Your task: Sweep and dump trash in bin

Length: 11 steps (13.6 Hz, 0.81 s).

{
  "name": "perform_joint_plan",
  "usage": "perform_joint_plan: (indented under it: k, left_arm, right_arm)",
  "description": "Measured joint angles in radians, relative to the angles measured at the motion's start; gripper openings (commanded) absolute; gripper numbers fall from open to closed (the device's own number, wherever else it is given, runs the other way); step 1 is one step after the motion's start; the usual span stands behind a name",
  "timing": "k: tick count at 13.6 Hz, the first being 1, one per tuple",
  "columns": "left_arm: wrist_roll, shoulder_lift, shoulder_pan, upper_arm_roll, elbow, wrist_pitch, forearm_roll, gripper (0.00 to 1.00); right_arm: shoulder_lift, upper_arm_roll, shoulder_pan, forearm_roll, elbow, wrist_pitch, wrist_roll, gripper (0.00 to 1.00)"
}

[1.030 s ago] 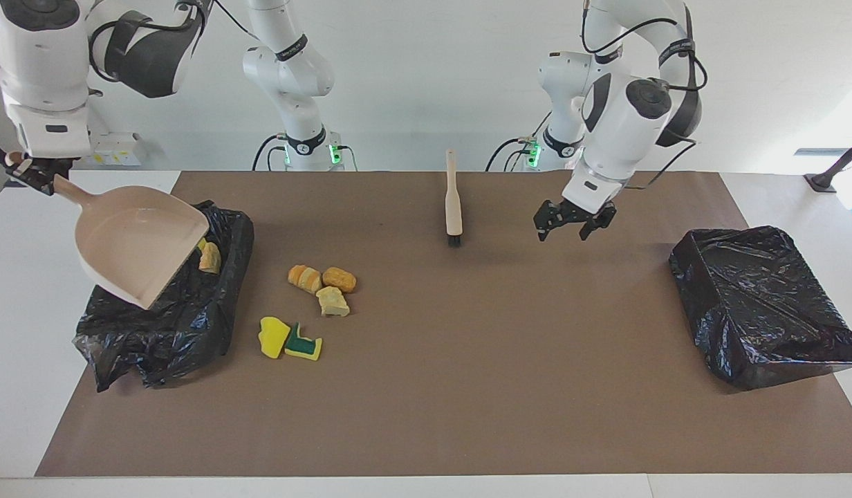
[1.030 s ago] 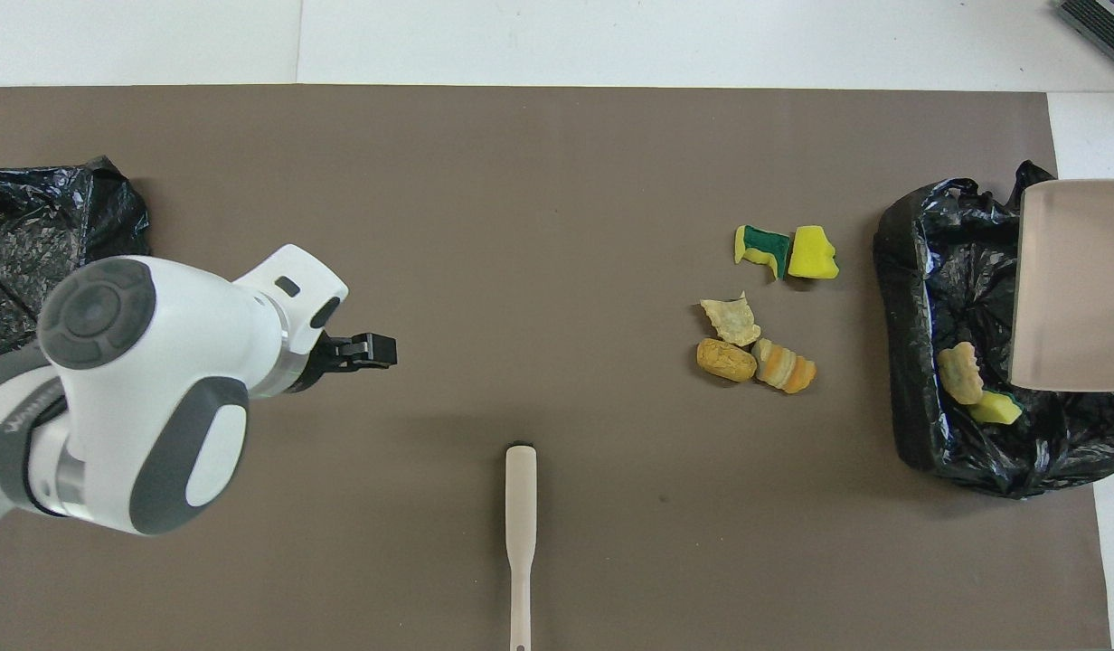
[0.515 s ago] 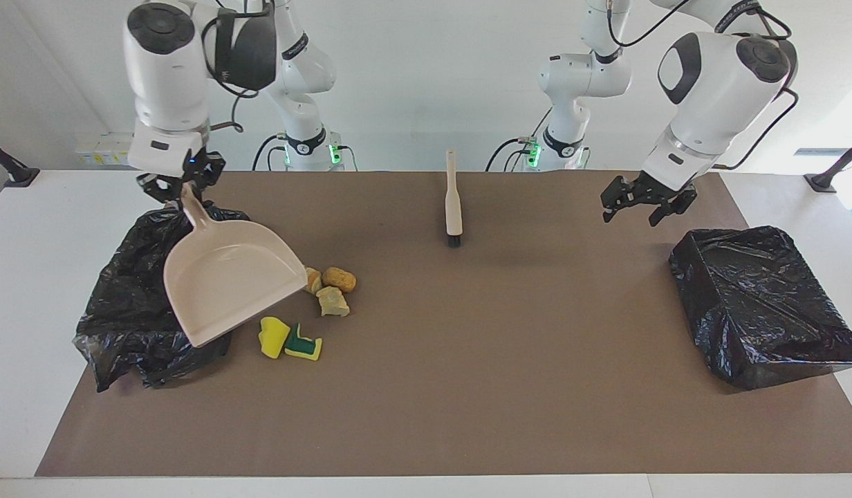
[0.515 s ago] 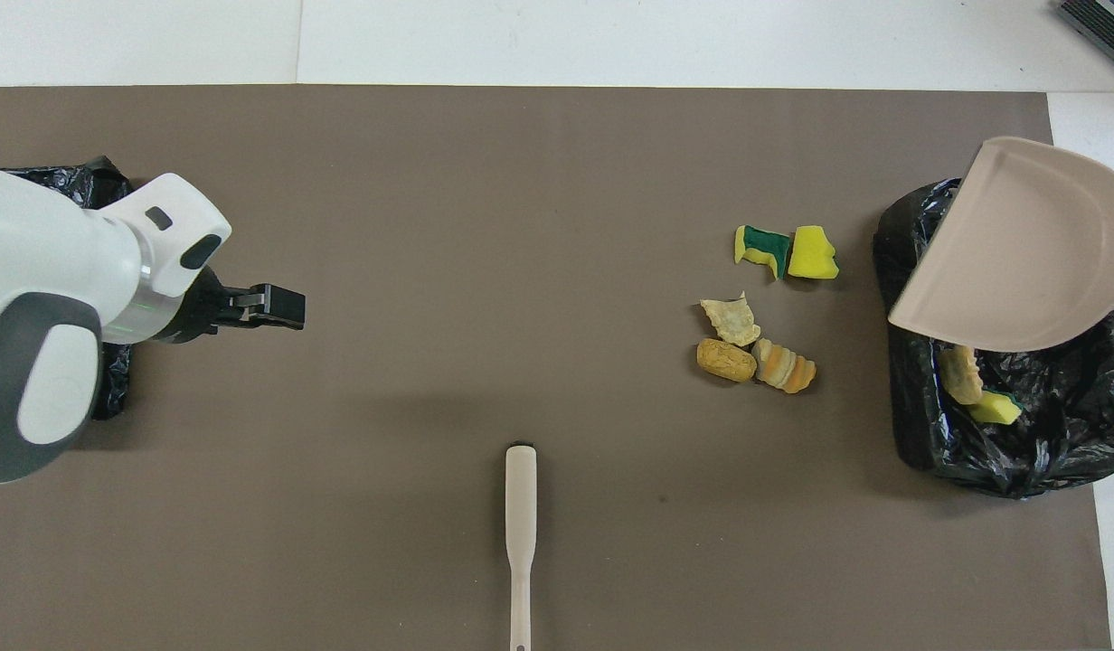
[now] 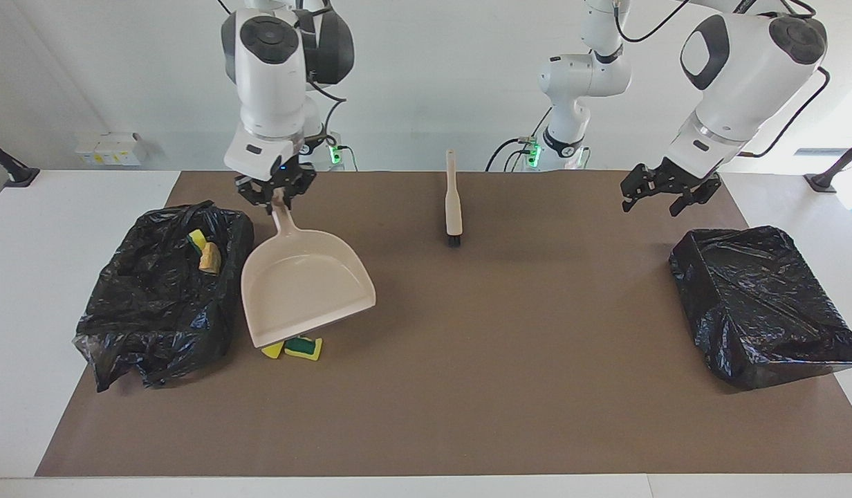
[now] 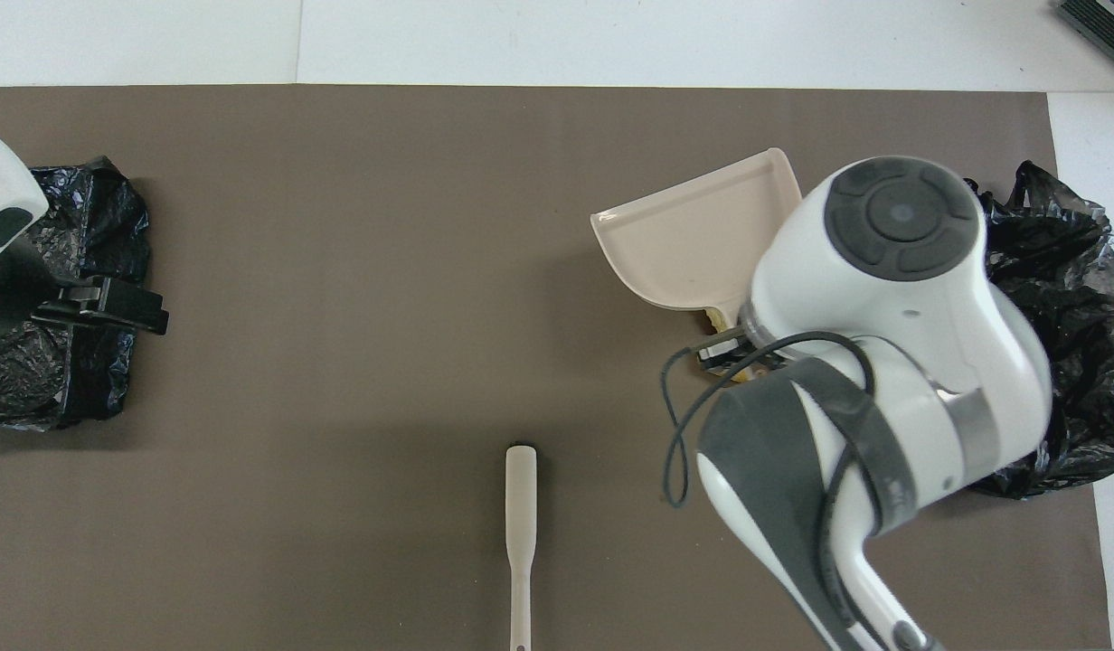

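Note:
The beige dustpan will go down from my right gripper on the brown mat (image 6: 526, 250), between the wooden-handled brush and the far edge of the mat.
My right gripper (image 5: 277, 200) is shut on the handle of the beige dustpan (image 5: 305, 287), which hangs tilted, mouth down, over the loose trash on the brown mat. The pan hides most of that trash. Only yellow and green sponge pieces (image 5: 303, 347) show below its lip in the facing view, and a scrap edge (image 6: 715, 316) in the overhead view. Two scraps (image 5: 205, 252) lie in the black bin (image 5: 156, 304) beside the pan, toward the right arm's end. My left gripper (image 5: 652, 206) is open and holds nothing. It waits over the mat by the second black bag.
A wooden-handled brush (image 5: 454, 204) lies on the mat's middle, near the robots. A second black-lined bin (image 5: 765, 304) stands at the left arm's end. In the overhead view the right arm covers part of the bin (image 6: 1063, 271) and the dustpan (image 6: 702, 240).
The right arm has swung the dustpan from over the bin to over the loose trash, covering most of it. The left gripper has moved toward the left arm's end, still open.

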Motion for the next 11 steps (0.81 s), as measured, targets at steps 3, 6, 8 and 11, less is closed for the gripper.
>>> perform_joint_plan:
  k: [3, 6, 8, 11]
  left_arm:
    - [0.001, 0.003, 0.000, -0.001, -0.003, -0.013, 0.001, 1.00]
    - [0.001, 0.003, 0.000, -0.001, 0.000, -0.014, 0.003, 1.00]
    - [0.003, 0.002, 0.001, -0.001, 0.004, -0.016, 0.014, 1.00]
    - [0.006, 0.001, 0.001, -0.001, 0.006, -0.016, 0.018, 1.00]
  right_arm:
    - [0.124, 0.000, 0.073, 0.072, 0.063, 0.135, 0.196, 0.00]
    - [0.211, 0.000, 0.136, 0.107, 0.084, 0.246, 0.251, 0.00]
    - [0.254, -0.001, 0.179, 0.106, 0.090, 0.283, 0.260, 0.00]
    - [0.286, -0.003, 0.190, 0.104, 0.094, 0.322, 0.261, 0.00]
